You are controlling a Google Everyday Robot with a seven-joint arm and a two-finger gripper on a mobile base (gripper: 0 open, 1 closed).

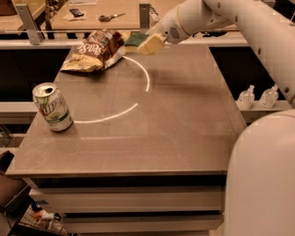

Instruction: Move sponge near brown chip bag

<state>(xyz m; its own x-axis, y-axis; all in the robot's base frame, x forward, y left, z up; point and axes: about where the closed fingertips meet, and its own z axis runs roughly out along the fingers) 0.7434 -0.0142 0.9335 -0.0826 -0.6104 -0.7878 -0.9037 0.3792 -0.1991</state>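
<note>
Next, I release the sponge on the far end of the white arc (pixel 128 61), beside the brown chip bag.
The brown chip bag (pixel 96 50) lies crumpled at the far left of the grey table (pixel 184 129). My gripper (pixel 148 42) hangs over the far edge just right of the bag, at the end of the white arm coming in from the right. It is shut on the sponge (pixel 136 39), whose dark green top shows to the left of the tan fingers. The sponge is held a little above the table, close to the bag's right end.
A green-and-white soda can (pixel 52 107) stands near the table's left edge. A white painted arc (pixel 138 87) crosses the tabletop. A rail with posts (pixel 144 14) runs behind the table. Two small white bottles (pixel 258 97) stand on a ledge at the right.
</note>
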